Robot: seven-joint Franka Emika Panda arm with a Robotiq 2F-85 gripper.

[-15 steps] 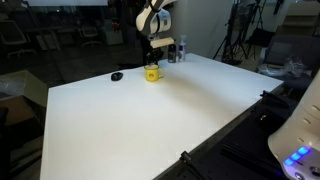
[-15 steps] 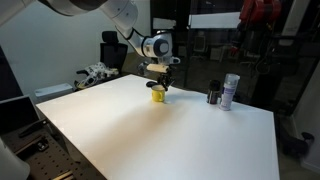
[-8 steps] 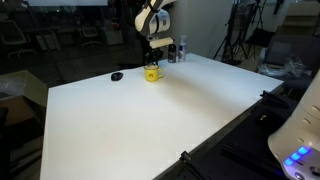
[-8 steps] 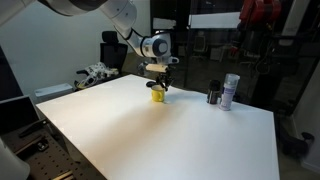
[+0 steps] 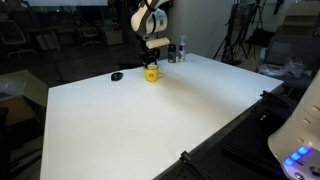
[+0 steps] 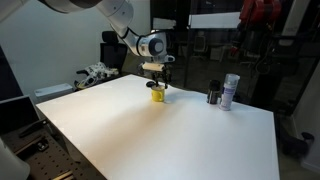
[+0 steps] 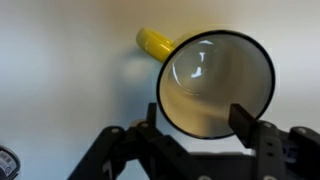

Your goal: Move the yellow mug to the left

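Observation:
The yellow mug's opening is wider than my open fingers, so next I straddle and pinch the mug's rim (image 7: 159,92) near its handle before I move it.
The yellow mug (image 5: 152,73) (image 6: 158,95) stands upright on the white table (image 5: 150,125) toward its far side. My gripper (image 5: 152,60) (image 6: 158,82) hangs straight above it, a little clear of the rim. From the wrist view I look down into the mug (image 7: 215,85), whose handle (image 7: 153,42) points to the upper left. The gripper (image 7: 197,115) is open. One finger sits just outside the rim on the left and the other finger (image 7: 243,120) lies over the mug's right side. Neither is seen pressing on the mug.
A small flat black object (image 5: 117,76) lies on the table beside the mug. A light can (image 6: 230,90) and a dark bottle (image 6: 213,95) stand together near the table's far edge (image 5: 178,50). Chairs and dark equipment surround the table.
The jaws have spread apart and let go of the mug. The gripper has risen slightly above it. The mug has stayed where it stood.

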